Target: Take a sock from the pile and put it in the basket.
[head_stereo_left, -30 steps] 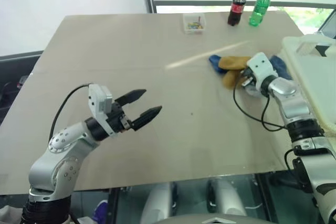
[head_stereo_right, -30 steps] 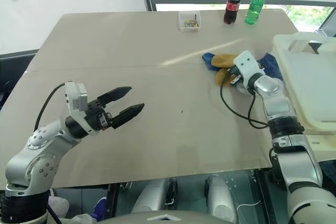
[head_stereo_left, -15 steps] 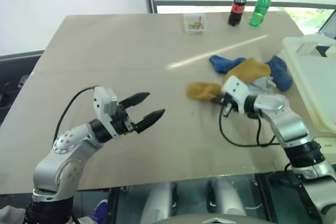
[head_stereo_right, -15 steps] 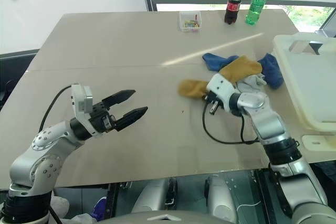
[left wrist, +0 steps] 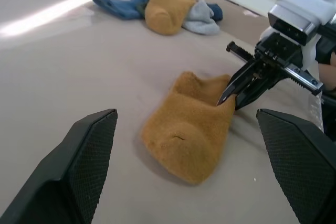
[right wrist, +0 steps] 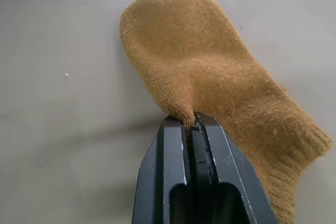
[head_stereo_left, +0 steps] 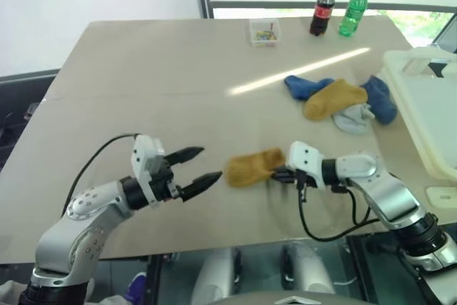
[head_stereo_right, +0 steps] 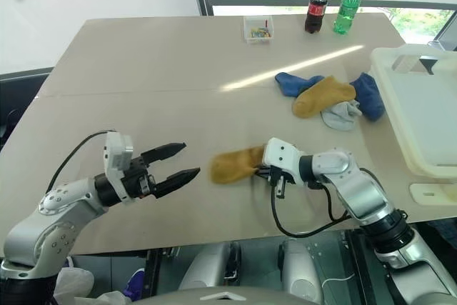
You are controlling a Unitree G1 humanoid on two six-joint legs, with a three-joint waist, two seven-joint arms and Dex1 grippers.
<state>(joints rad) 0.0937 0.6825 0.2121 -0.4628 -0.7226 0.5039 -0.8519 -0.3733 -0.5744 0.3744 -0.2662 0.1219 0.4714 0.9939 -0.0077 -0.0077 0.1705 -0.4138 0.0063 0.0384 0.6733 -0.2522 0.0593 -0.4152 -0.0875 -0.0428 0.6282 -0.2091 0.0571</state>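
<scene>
I can see the mustard-yellow sock bend where my right gripper pinches its side, so next I take the sock's far end (right wrist: 302,174) with my left gripper while my right gripper helps straighten it.
A mustard-yellow sock (head_stereo_left: 251,167) lies flat on the table near its front edge. My right gripper (head_stereo_left: 277,173) is shut on a pinched fold of the sock (right wrist: 210,72) at its right end. The left gripper (head_stereo_left: 211,163) stands open just left of the sock, pointing at it, and its two fingers (left wrist: 89,166) frame the sock (left wrist: 191,129) in the left wrist view. The pile (head_stereo_left: 339,98) of blue, pale grey and mustard socks sits further back on the right. The white basket (head_stereo_left: 428,116) stands at the table's right edge, beyond the pile.
A small clear box (head_stereo_left: 264,31), a cola bottle (head_stereo_left: 321,8) and a green bottle (head_stereo_left: 354,9) stand along the table's far edge. A black cable loops from my right wrist (head_stereo_left: 321,226) over the front edge.
My right gripper has pulled the mustard sock out of the pile, towards the front and left of the table. The left gripper has sunk slightly and stays open.
</scene>
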